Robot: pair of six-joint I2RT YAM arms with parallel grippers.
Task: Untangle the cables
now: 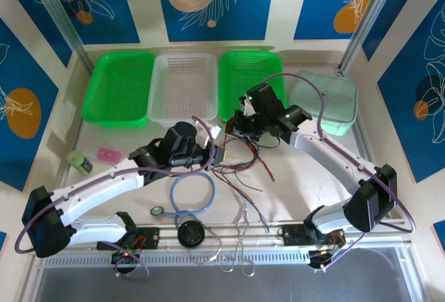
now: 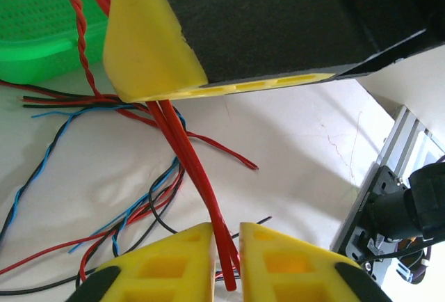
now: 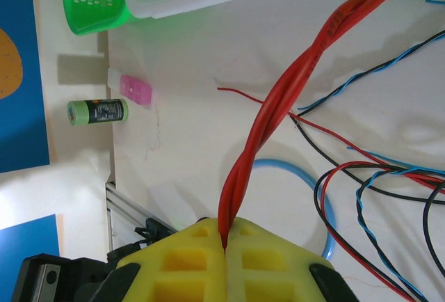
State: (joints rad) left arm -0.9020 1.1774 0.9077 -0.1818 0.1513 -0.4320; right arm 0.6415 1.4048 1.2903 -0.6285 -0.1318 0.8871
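Observation:
My right gripper is pinching both strands of the twisted red pair. So my left gripper will hold one strand while my right gripper lets go and takes the loose end (image 2: 229,282) of the other.
The cables (image 1: 240,166) lie in a loose tangle of thin red, black and blue wires at mid-table. A twisted red pair (image 3: 278,100) runs up out of my right gripper (image 3: 224,224), which is shut on it. In the left wrist view the same red pair (image 2: 188,156) comes down from under the right gripper's yellow finger (image 2: 149,44) and passes between my left gripper's (image 2: 226,229) fingers, which are still slightly open around it. From above, the left gripper (image 1: 217,154) and the right gripper (image 1: 240,126) are close together over the tangle. More red, black and blue strands (image 2: 104,204) lie on the table below.
Two green baskets (image 1: 118,86) (image 1: 250,79), a white basket (image 1: 184,83) and a pale green box (image 1: 323,100) line the back. A light-blue tube loop (image 1: 192,192), a small ring (image 1: 158,211) and a black disc (image 1: 189,234) lie near the front rail. A green roll (image 1: 78,161) and a pink piece (image 1: 108,154) sit at the left.

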